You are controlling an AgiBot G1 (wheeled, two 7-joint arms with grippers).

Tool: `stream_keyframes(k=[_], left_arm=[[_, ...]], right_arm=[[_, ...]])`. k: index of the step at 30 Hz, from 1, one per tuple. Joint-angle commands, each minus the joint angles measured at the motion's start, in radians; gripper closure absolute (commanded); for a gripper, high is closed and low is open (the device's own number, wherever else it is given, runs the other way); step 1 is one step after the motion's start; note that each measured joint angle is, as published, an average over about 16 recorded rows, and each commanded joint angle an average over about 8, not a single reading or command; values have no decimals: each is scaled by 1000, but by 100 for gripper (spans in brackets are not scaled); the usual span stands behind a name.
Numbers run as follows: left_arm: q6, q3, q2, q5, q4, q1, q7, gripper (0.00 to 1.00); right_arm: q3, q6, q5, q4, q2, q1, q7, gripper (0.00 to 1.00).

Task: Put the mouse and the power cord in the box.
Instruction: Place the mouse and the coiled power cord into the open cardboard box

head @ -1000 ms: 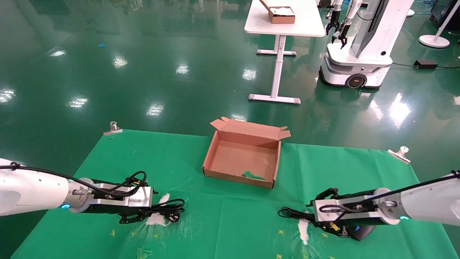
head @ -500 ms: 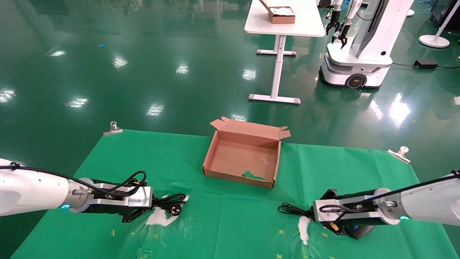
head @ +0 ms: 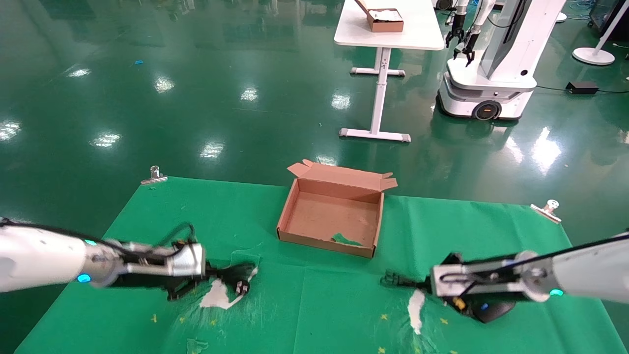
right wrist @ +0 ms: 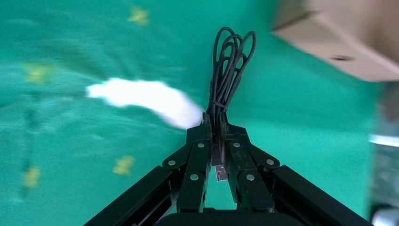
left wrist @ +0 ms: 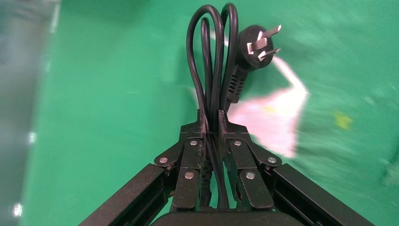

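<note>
My right gripper is holding the mouse. It will let go of it partly over the green scrap on the brown box's bottom (head: pixel 354 230).
The power cord (head: pixel 235 276), a thick black looped bundle, lies at the left front of the green cloth; its three-pin plug (left wrist: pixel 257 43) shows in the left wrist view. My left gripper (head: pixel 212 275) is shut on the power cord (left wrist: pixel 212 61), the loops sticking out past the fingertips. My right gripper (head: pixel 425 285) is shut on the mouse's thin coiled cable (right wrist: pixel 229 61), with the silver USB plug (right wrist: pixel 219 172) between the fingers. The black mouse (head: pixel 493 311) sits under the right wrist. The open brown box (head: pixel 319 242) stands mid-table between both arms, a green scrap (head: pixel 347 240) on its floor.
White tears in the cloth lie by each gripper (head: pixel 216 296) (head: pixel 415 310). Metal clips (head: pixel 155 175) (head: pixel 549 208) hold the cloth's far corners. Beyond the table stand a white table with another brown box (head: pixel 385 20) and a second robot (head: pixel 491 64).
Both arms have started moving: the left wrist has tilted and drawn the power cord slightly, and the right wrist has risen a little, showing more of the mouse beneath it.
</note>
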Motion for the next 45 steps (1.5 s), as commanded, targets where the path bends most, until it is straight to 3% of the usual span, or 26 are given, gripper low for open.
stream_keyframes(k=[1, 7, 12, 19, 23, 27, 31, 34, 35, 42, 43, 45], left_arm=[[12, -11, -11, -15, 4, -13, -13, 100], [33, -93, -42, -134, 61, -76, -152, 100], [14, -163, -17, -235, 99, -131, -282, 100], [-114, -230, 95, -332, 96, -185, -389, 100], [-205, -250, 162, -362, 75, -201, -402, 100], [-262, -257, 205, -372, 48, -205, -387, 100], [-269, -251, 219, -364, 29, -199, -363, 100], [-249, -239, 216, -347, 23, -190, -345, 100], [-239, -234, 214, -340, 23, -187, -338, 100], [-174, -200, 193, -293, 19, -168, -283, 100], [-167, -196, 192, -287, 18, -166, -274, 100], [-158, -188, 192, -276, 17, -162, -256, 100]], right_arm=[[8, -6, 12, 3, 10, 7, -1, 100], [35, -32, 48, 40, 78, 84, 19, 100], [47, -38, 61, 101, 104, 170, 55, 100], [70, 6, 99, 156, -13, 202, 73, 100], [77, 87, 112, 128, -122, 177, 38, 100], [82, 230, 117, 75, -214, 136, 9, 100], [85, 369, 128, 57, -262, 71, 6, 100], [81, 420, 141, 75, -270, 23, 18, 100], [79, 427, 145, 83, -271, 10, 24, 95], [51, 437, 171, 125, -269, -27, 71, 7], [46, 438, 173, 128, -269, -28, 75, 0], [34, 437, 176, 136, -269, -29, 80, 0]])
